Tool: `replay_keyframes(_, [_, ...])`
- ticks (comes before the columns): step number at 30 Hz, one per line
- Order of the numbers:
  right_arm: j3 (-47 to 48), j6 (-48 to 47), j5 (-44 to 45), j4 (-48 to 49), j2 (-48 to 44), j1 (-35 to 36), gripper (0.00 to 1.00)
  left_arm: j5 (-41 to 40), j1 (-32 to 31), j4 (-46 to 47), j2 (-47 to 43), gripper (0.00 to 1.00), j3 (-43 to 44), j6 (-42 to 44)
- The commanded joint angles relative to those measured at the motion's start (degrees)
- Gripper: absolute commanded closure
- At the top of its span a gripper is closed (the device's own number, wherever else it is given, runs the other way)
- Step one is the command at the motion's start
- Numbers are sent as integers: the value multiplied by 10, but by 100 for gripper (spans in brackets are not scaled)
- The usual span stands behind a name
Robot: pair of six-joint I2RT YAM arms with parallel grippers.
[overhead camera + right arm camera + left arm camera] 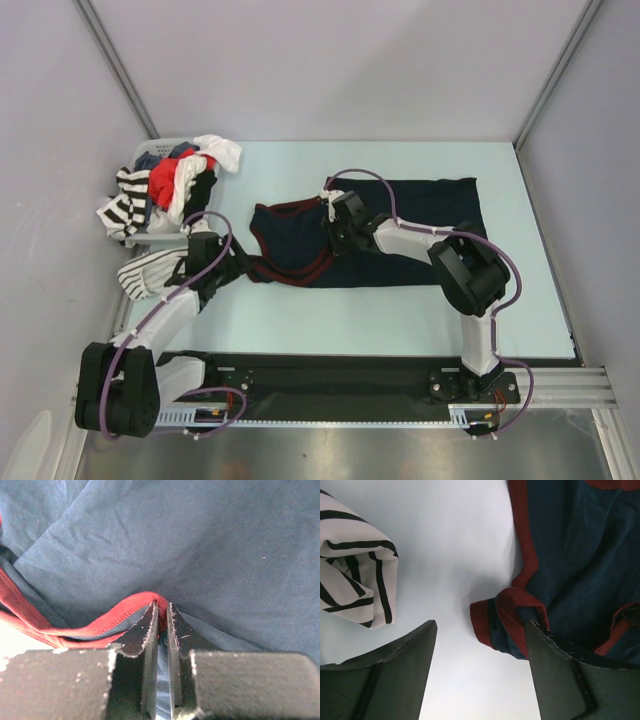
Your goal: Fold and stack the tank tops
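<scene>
I can see the near strap of the navy tank top curled over, so I will pinch the strap's end (483,625) with my left gripper and pull the strap straight before folding.
The dark navy tank top (430,200) with maroon trim lies spread across the middle of the table. My right gripper (333,205) is at the inner end of its near armhole. In the right wrist view it (162,605) is shut on the maroon trim (115,612), pinching up a fold of the navy cloth (200,540). My left gripper (232,262) is at the near left strap and stands open (480,625). The curled strap end (505,615) lies against its right finger, ungripped. The white striped tank top (150,272) (355,580) lies folded to the left.
A white basket (158,146) heaped with striped, red and white clothes (175,180) stands at the far left corner. Bare pale table (380,310) runs along the near edge. Grey walls close in the left, back and right.
</scene>
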Motion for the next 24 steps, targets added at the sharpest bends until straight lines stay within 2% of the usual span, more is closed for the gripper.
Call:
replay_keyframes(1, [-3, 27, 17, 36, -28, -11, 97, -21, -1, 24, 11, 25, -6, -4])
replay_keyframes(8, [-7, 73, -17, 41, -2, -56, 99, -2, 3, 49, 24, 30, -16, -11])
replay_keyframes(10, [-2, 77, -15, 37, 2, -60, 99, 5, 3, 51, 28, 23, -16, -8])
replay_keyframes(11, [0, 77, -14, 35, 8, -60, 99, 10, 3, 55, 27, 15, -16, -1])
replay_keyframes(12, [1, 77, -16, 34, 11, -60, 99, 14, 3, 58, 23, 2, -17, 2])
replay_keyframes(17, [0, 76, -35, 42, 10, -60, 97, 34, 3, 59, 0, 0, -16, 16])
replay_keyframes(20, [-1, 75, -27, 40, 10, -60, 95, 35, 4, 65, -29, 5, -38, 8])
replay_keyframes(22, [0, 74, -25, 38, 12, -60, 94, 29, 3, 66, -43, 17, -54, 7])
replay_keyframes(23, [1, 75, -27, 38, 11, -60, 93, 26, 3, 71, -44, 27, -59, 10])
replay_keyframes(24, [0, 75, -29, 39, 13, -60, 93, 27, 3, 75, -38, 32, -61, 13])
